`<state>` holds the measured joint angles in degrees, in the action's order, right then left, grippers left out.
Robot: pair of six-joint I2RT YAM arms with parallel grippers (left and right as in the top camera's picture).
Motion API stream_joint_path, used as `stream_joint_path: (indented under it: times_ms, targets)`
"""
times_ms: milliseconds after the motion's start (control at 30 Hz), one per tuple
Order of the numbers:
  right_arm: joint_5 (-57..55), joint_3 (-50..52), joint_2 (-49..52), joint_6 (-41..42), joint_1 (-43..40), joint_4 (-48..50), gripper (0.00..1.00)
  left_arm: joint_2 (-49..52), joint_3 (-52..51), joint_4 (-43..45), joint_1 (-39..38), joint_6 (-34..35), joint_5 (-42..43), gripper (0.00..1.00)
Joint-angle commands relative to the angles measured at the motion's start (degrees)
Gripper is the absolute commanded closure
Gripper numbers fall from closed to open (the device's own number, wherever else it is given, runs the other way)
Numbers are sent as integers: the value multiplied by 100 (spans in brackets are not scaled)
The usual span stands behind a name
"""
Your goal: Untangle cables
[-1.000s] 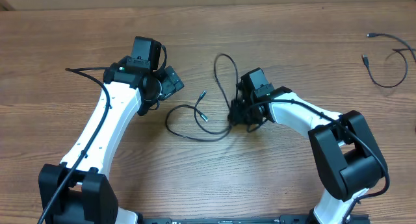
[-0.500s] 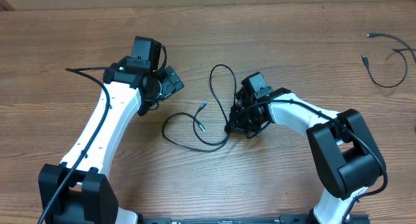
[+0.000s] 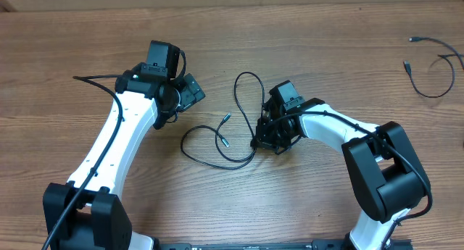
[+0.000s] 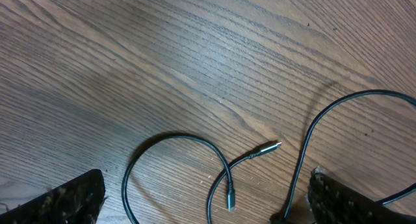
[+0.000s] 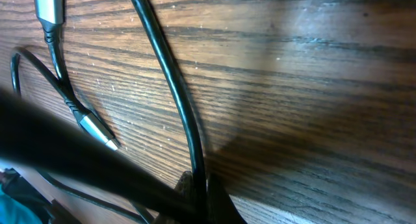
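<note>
The robot's right gripper should release the looped black cable on the bare wood (image 3: 373, 72) beside the other curled cable.
A thin black cable (image 3: 217, 157) lies looped on the wooden table between the arms, its two plug ends (image 3: 226, 119) close together inside the loops. My right gripper (image 3: 257, 142) is shut on this cable where the tall loop (image 3: 249, 75) comes down. In the right wrist view the cable (image 5: 170, 74) runs straight into my shut gripper (image 5: 199, 193), with metal plugs (image 5: 97, 130) to the left. My left gripper (image 3: 191, 90) hovers open up-left of the loops. Its view shows a cable loop (image 4: 170, 137) and a plug (image 4: 267, 148) between the wide-apart fingers (image 4: 70, 202).
A second thin black cable (image 3: 433, 95) lies curled at the table's far right edge, its plug ends (image 3: 412, 40) pointing left. The arms' own thicker black wire (image 3: 94, 77) trails off to the left of the left arm.
The right gripper has pulled its cable a little left and toward the front, dragging the loops leftward. For the last half second nothing has moved. The left arm is still.
</note>
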<state>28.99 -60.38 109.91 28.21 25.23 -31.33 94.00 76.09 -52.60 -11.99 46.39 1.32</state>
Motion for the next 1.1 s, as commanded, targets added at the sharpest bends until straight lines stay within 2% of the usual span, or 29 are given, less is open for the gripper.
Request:
stream_joint_path:
  times_ms: [0, 267, 400, 633, 900, 1067]
  targets:
    - [-48, 181, 284, 31, 42, 284, 96, -13, 22, -7, -4, 33, 17, 1]
    - [743, 0, 256, 28, -173, 1211, 96, -13, 22, -7, -4, 33, 17, 0]
    - [870, -319, 190, -31, -422, 1220, 96, -13, 22, -7, -4, 35, 17, 0]
    - [1165, -885, -111, -811, -990, 1097, 96, -13, 22, -7, -4, 35, 17, 1]
    - [1191, -1062, -527, -955, -1834, 787, 96, -13, 22, -7, -4, 33, 17, 1]
    - [1657, -1064, -654, -1357, -2396, 855, 96, -13, 22, -7, -4, 33, 17, 0]
